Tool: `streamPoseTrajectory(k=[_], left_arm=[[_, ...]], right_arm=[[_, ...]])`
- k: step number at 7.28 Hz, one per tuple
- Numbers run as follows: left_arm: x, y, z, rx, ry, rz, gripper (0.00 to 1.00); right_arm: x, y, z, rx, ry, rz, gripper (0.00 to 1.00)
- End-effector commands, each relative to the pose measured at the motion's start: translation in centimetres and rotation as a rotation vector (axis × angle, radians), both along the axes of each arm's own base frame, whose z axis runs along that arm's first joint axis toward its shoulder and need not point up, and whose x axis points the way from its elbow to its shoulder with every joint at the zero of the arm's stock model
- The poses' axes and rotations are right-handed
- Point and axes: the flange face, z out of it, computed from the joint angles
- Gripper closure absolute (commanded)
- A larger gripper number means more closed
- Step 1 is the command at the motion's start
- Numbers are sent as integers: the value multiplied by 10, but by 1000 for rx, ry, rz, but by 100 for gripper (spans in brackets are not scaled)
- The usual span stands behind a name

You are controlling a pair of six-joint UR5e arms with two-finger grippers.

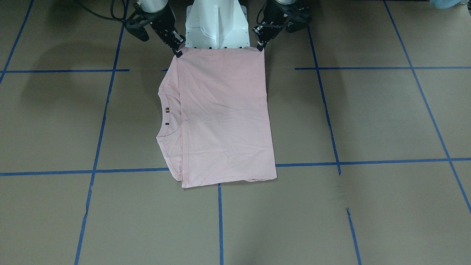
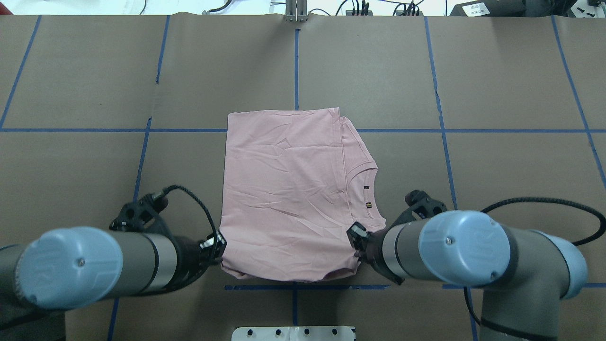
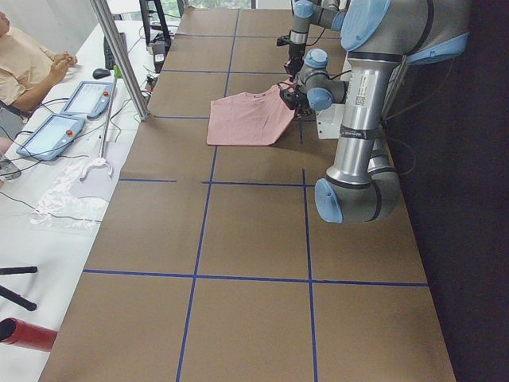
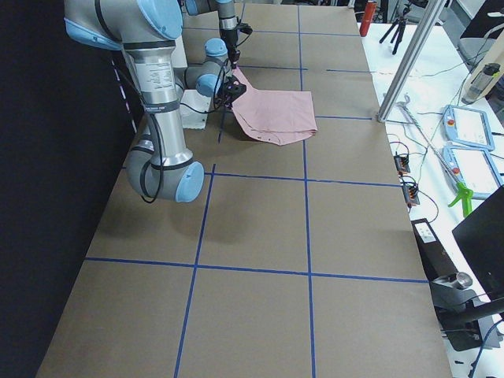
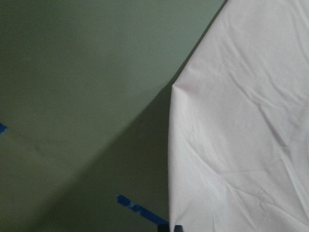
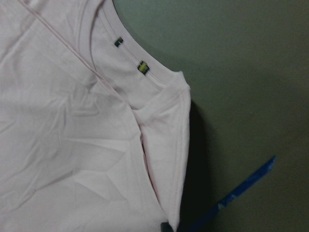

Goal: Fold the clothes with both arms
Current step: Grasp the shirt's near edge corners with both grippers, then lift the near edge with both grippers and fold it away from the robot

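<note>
I should next have my left gripper carry the near corner of the pale pink T-shirt outward and release it short of its far corner (image 1: 274,177) away from the collar.
The pale pink T-shirt (image 1: 224,117) lies folded into a rectangle on the brown table, plain side up, with its collar and small labels (image 1: 167,110) towards my right arm. No print shows. My left gripper (image 1: 261,47) is shut on the shirt's near corner on my left side. My right gripper (image 1: 179,51) is shut on the near corner by the collar. In the overhead view the shirt (image 2: 289,189) spans between the left gripper (image 2: 218,246) and the right gripper (image 2: 355,237). The side view shows this near edge of the shirt (image 3: 246,119) raised a little off the table. Both wrist views show cloth (image 5: 241,121) (image 6: 72,121) running up to the fingertips.
The white pedestal base (image 1: 217,25) stands just behind the shirt's near edge. Blue tape lines (image 1: 220,221) grid the brown table. A metal post (image 3: 119,56), tablets (image 3: 52,131) and a seated person (image 3: 24,72) are at the table's far side.
</note>
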Motion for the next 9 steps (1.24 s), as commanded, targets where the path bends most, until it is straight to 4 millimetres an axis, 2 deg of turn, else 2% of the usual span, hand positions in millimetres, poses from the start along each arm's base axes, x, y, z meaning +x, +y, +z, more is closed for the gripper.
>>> streamPoseTrajectory(k=[1,2,3,4,5,6,9], left_arm=[[1,-112,-30,97,-30,-133,100],[-2,-150,-11,137,-97,-152,100],[3,-177,11,180,-154,-143,100],[16,-197,31,191,-159,-153,100],[28,-215,49,193,-170,-165,100],[37,-232,45,223,-184,-158,100],[56,-259,50,290,-234,-167,100]], right_arm=[[-10,-89,-23,48,27,104,100],[-12,-128,-18,68,57,136,100],[-20,-170,-10,84,83,153,100],[-36,-218,-8,59,74,172,100],[-50,-252,0,42,71,183,100],[-56,-266,12,44,93,180,100],[-67,-293,10,29,113,175,100]])
